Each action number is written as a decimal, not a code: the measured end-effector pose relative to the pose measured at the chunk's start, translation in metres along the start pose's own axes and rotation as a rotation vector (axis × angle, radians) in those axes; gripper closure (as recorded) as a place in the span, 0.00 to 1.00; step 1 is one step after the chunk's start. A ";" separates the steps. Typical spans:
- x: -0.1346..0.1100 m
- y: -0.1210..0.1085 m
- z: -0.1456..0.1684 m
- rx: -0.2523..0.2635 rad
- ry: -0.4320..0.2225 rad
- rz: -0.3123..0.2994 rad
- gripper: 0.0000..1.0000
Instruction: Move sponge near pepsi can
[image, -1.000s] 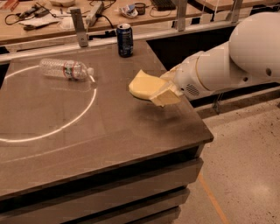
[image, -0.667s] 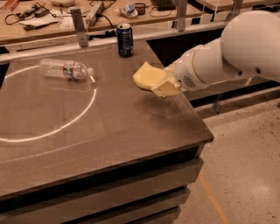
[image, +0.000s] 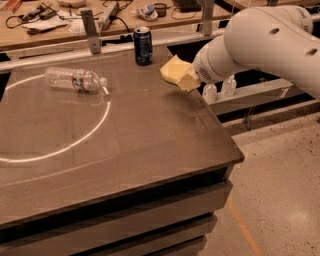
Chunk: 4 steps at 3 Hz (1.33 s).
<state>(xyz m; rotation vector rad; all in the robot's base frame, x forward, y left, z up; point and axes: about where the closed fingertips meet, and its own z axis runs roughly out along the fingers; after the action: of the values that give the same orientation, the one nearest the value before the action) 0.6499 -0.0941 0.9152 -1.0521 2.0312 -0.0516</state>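
Next, my gripper releases the sponge on the dark tabletop (image: 166, 64). It will go next to the pepsi can, on the side that faces my arm.
The pale yellow sponge (image: 172, 69) is held in my gripper (image: 185, 79) above the table's right side, a little right of and nearer than the pepsi can (image: 143, 46). The can is dark blue with a silver rim and stands upright near the table's far edge. My gripper comes in from the right on the big white arm (image: 260, 40) and is shut on the sponge. The sponge hides most of the fingers.
A clear plastic water bottle (image: 74, 79) lies on its side at the table's left. A pale ring (image: 75, 142) marks the dark tabletop. Behind is a cluttered bench with a metal post (image: 90, 31). The table's right edge (image: 225, 135) drops to the floor.
My gripper has carried the sponge back along the table's right side at the same height, closer to the pepsi can. The can and bottle have not moved.
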 end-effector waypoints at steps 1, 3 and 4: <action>-0.005 -0.020 0.034 0.036 0.022 0.032 1.00; -0.012 -0.048 0.090 0.051 0.016 0.082 1.00; -0.018 -0.056 0.111 0.029 0.009 0.084 1.00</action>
<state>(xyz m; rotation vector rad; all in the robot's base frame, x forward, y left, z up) 0.7687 -0.0838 0.8753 -0.9487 2.0748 -0.0423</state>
